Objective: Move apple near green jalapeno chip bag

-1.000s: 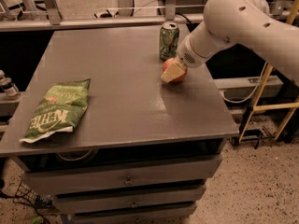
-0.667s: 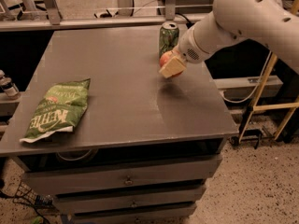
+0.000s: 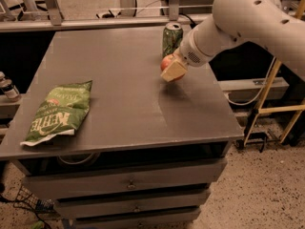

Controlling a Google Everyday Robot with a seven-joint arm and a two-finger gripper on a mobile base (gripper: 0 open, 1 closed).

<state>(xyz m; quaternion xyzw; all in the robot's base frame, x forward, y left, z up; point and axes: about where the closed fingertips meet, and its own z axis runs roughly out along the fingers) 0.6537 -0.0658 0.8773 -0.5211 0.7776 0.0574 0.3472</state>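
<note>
Next, I release the apple, held a little above the table top, against the long side of the green jalapeno chip bag [image 3: 94, 110] facing the soda can.
The red-orange apple [image 3: 167, 62] is held in my gripper [image 3: 172, 69], a little above the grey table top [image 3: 128, 85] at its right side. The pale fingers [image 3: 174, 70] are shut around the apple and cover most of it. The green jalapeno chip bag [image 3: 59, 111] lies flat at the table's front left, far to the left of the apple, its white lettering facing up. My white arm [image 3: 248, 18] comes in from the upper right.
An upright green soda can [image 3: 172, 38] stands just behind the apple and gripper. Drawers [image 3: 128, 182] sit below the table's front edge. A yellow frame [image 3: 269, 89] stands to the right. A metal rail [image 3: 95, 23] runs behind the table.
My gripper has lifted the apple off the table and carried it slightly back and left, closer to the soda can. The chip bag and can have not moved.
</note>
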